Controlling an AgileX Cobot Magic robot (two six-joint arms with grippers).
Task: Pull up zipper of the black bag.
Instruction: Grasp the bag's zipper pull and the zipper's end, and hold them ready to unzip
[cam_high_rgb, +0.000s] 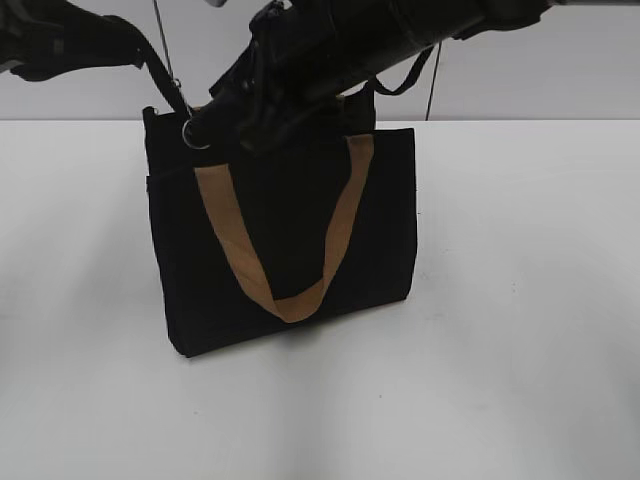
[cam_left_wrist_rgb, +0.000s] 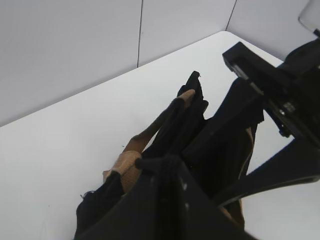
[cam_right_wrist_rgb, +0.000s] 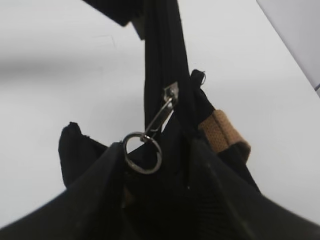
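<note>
The black strip climbs steeply from the zipper pull, so the robot's left gripper should lower the strip until it is level while the right gripper pinches the ring (cam_high_rgb: 196, 134) at its fingertip.
The black bag (cam_high_rgb: 385, 225) stands upright on the white table (cam_high_rgb: 530, 300), one tan handle (cam_high_rgb: 335, 240) hanging down its front. My right gripper (cam_high_rgb: 215, 115) reaches across to the bag's top left end. In the right wrist view its fingers (cam_right_wrist_rgb: 155, 150) stand apart, with the silvery zipper pull (cam_right_wrist_rgb: 167, 107) and its ring (cam_right_wrist_rgb: 142, 152) at the left fingertip; the ring also shows in the exterior view (cam_high_rgb: 195, 135). My left gripper (cam_left_wrist_rgb: 155, 164) is shut on the black fabric at that end of the bag (cam_left_wrist_rgb: 185, 120) and holds a black strip (cam_right_wrist_rgb: 162, 55) taut upward.
The table ends at a grey wall (cam_high_rgb: 560, 70) behind the bag. My right arm's black body (cam_left_wrist_rgb: 280, 100) crosses close above the bag top. The second tan handle (cam_right_wrist_rgb: 222, 132) lies beside the zipper line.
</note>
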